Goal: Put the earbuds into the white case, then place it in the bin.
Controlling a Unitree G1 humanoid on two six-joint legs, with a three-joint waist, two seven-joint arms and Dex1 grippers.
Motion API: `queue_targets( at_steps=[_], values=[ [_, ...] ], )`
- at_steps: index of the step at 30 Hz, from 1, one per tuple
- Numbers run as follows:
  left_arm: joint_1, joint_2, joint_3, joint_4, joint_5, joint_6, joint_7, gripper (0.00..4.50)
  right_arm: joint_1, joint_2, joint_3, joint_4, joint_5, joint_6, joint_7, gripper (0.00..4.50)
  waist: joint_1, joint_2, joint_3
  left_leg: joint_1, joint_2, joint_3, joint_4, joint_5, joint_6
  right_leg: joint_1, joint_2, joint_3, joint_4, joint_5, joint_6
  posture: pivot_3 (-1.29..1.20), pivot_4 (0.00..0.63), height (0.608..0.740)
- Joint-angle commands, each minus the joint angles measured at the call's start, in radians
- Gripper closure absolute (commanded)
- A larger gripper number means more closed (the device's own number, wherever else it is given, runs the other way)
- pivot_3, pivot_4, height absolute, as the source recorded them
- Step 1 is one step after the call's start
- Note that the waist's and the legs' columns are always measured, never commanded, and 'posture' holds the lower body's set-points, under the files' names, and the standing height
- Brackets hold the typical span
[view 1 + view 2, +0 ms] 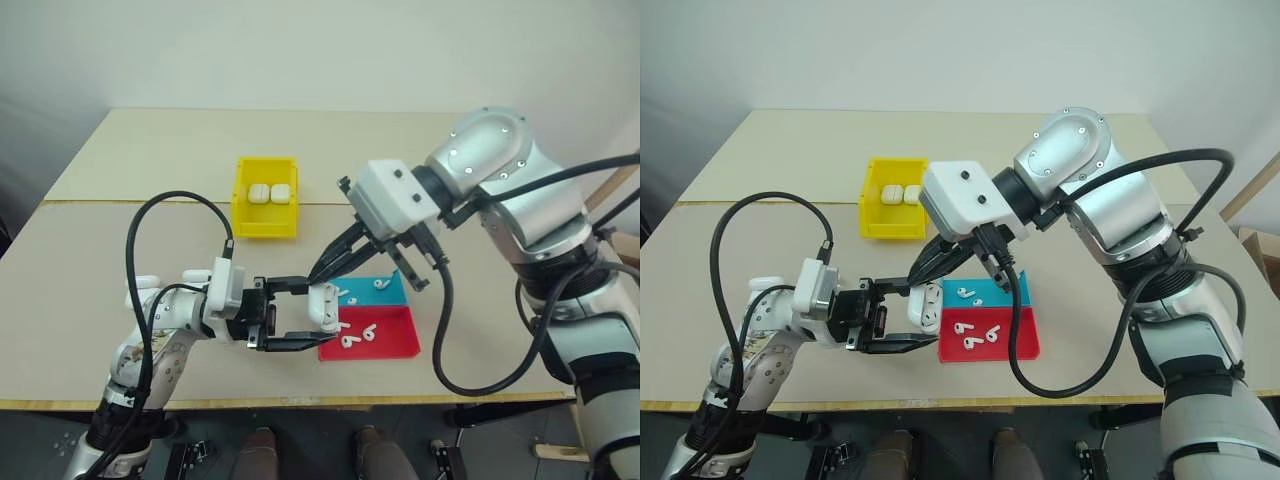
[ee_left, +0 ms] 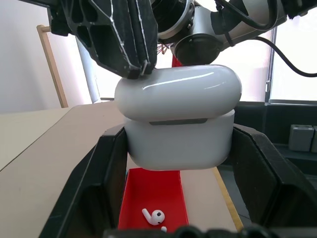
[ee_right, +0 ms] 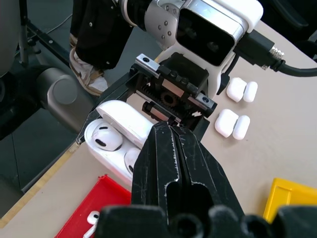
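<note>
The white case is headed for the yellow bin (image 1: 266, 211). Next, my left gripper lets go of it there, just in front of the cases lying in the bin.
The white case (image 1: 327, 306) is held above the table, with my left gripper (image 1: 314, 312) shut on it from both sides. Its lid (image 2: 178, 91) stands wide open. Two of the earbuds (image 3: 107, 139) sit inside the case. My right gripper (image 1: 319, 273) is shut, and its joined fingertips (image 2: 138, 64) rest on the lid's top edge. Several loose earbuds (image 1: 358, 334) lie in the tray beside the case. The yellow bin (image 1: 264, 229) stands farther back on the table with two white cases (image 1: 268, 192) in it.
A shallow tray with a blue half (image 1: 392, 293) and a red half (image 1: 390, 347) lies just right of the held case. Spare white cases (image 3: 233, 123) lie on the table by my left arm. A black cable (image 1: 135, 235) loops over that arm.
</note>
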Motion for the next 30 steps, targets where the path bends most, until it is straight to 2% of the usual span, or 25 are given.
queue_targets(
  at_steps=[1,9,15,21,25,30],
  values=[
    [-0.022,-0.008,0.024,-0.022,-0.028,-0.03,-0.007,1.7,0.018,-0.027,0.0,-0.025,0.002,-0.018,0.056,4.45,0.0,0.0,0.0,0.0,0.0,0.0,0.0,0.0,0.0,0.0,0.0,0.0,0.0,0.0,0.0,0.0,0.15,0.74],
    [-0.025,-0.01,0.027,-0.022,-0.023,-0.031,-0.003,1.7,0.044,-0.082,-0.006,-0.015,-0.003,-0.062,0.056,4.45,0.001,0.001,0.0,0.0,0.0,0.0,0.0,0.0,0.0,0.0,0.0,0.0,0.0,0.0,0.0,0.0,0.15,0.74],
    [-0.009,-0.006,0.036,-0.026,-0.014,-0.034,0.012,1.7,0.001,-0.055,-0.118,0.053,0.063,0.019,0.007,4.45,0.0,0.001,0.0,0.0,0.0,0.0,0.0,0.0,0.0,0.0,0.0,0.0,0.0,0.0,0.0,0.0,0.15,0.74],
    [-0.012,-0.011,0.075,-0.021,0.013,-0.052,0.096,1.7,0.04,-0.042,-0.275,0.029,0.107,0.112,-0.164,4.45,0.003,0.001,0.0,0.0,0.0,0.0,0.0,0.0,0.0,0.0,0.0,0.0,0.0,0.0,0.0,0.0,0.15,0.74],
    [-0.112,-0.075,0.092,0.075,0.237,-0.092,0.385,1.7,0.165,-0.056,-0.376,-0.06,0.113,0.178,-0.331,4.45,0.022,0.0,0.0,0.0,-0.001,0.0,0.001,0.0,0.0,0.001,-0.001,0.0,0.0,0.0,0.0,0.0,0.15,0.74],
    [-0.284,-0.163,0.068,0.287,0.537,-0.092,0.766,1.7,0.339,-0.057,-0.463,-0.218,0.153,0.278,-0.508,4.45,0.033,0.0,0.0,-0.001,-0.002,0.0,0.003,0.0,0.0,0.001,-0.001,0.0,0.0,0.001,0.001,0.0,0.15,0.74]
  ],
)
